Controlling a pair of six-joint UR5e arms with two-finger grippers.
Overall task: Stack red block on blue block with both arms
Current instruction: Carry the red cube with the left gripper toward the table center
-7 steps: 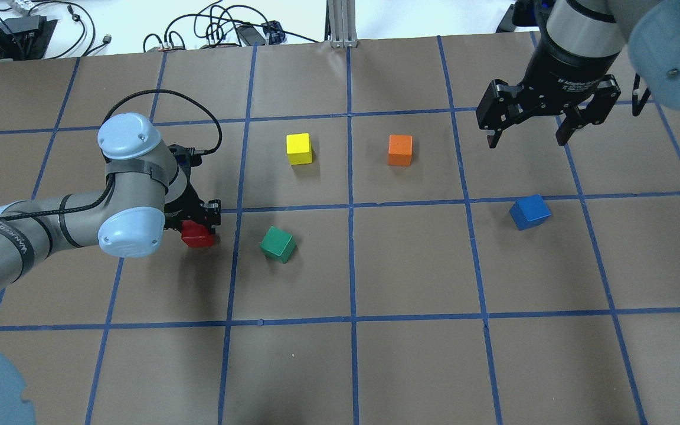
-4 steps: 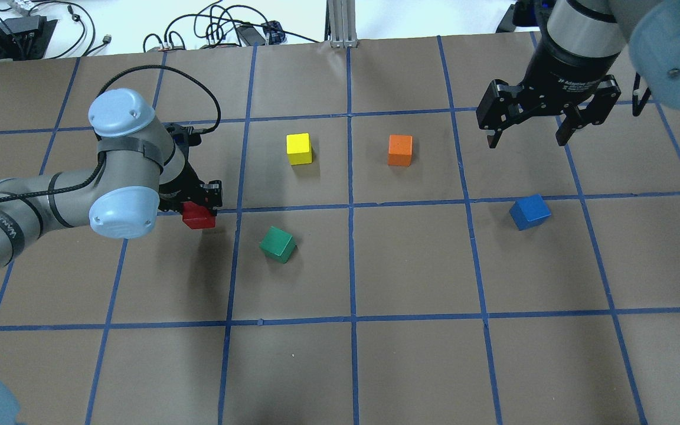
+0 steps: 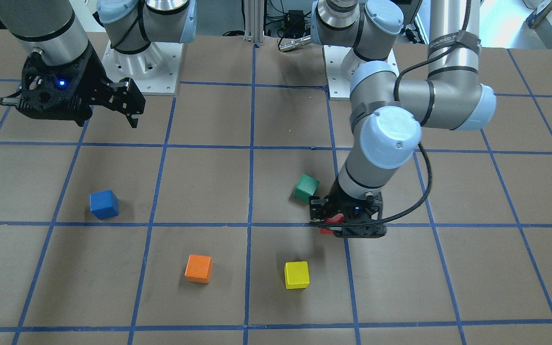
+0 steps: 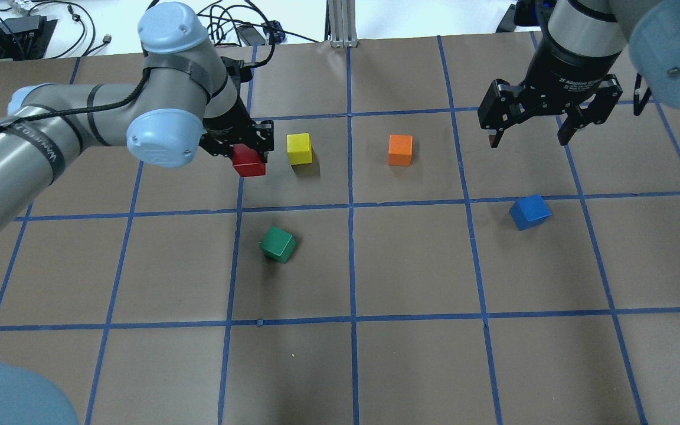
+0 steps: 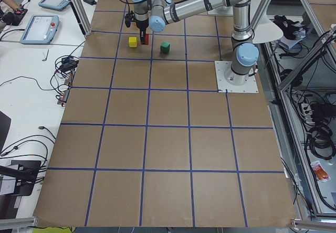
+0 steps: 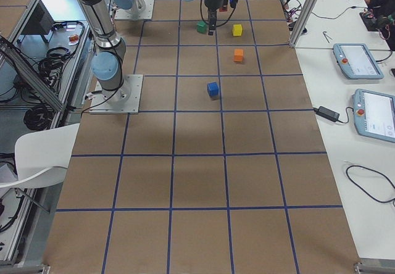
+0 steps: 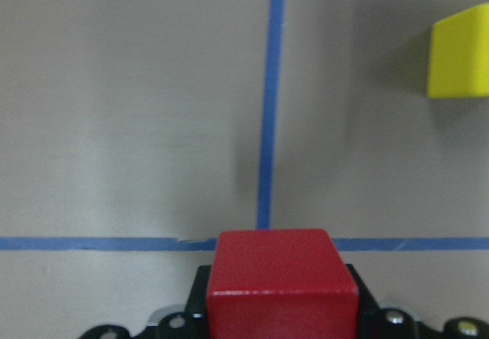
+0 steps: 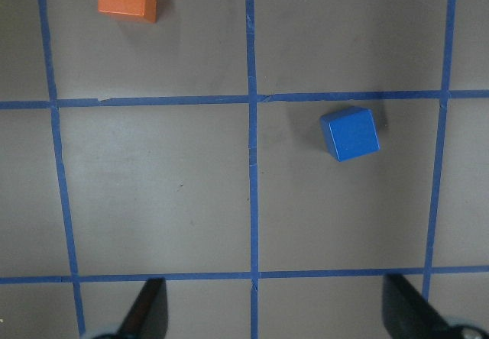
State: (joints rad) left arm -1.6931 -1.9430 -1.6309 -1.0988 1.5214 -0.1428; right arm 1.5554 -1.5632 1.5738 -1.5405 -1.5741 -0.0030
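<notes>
My left gripper needs to release the red block on the tape crossing (image 3: 248, 222) between the green and orange cubes.
My left gripper (image 4: 249, 154) is shut on the red block (image 4: 249, 161) and holds it above the table, just left of the yellow cube. The left wrist view shows the red block (image 7: 283, 282) between the jaws. In the front-facing view the block (image 3: 336, 219) is mostly hidden by the left gripper (image 3: 340, 226). The blue block (image 4: 529, 211) lies on the table at the right, also in the right wrist view (image 8: 350, 133) and the front-facing view (image 3: 104, 204). My right gripper (image 4: 532, 140) is open and empty, raised beyond the blue block.
A yellow cube (image 4: 298, 148) sits right beside the held red block. An orange cube (image 4: 399, 150) lies between the yellow cube and the right gripper. A green cube (image 4: 278, 244) lies nearer the robot. The table is brown paper with blue tape lines.
My left arm has lifted the red block and carried it away from the robot and to the right, up beside the yellow cube. The right arm has not moved.
</notes>
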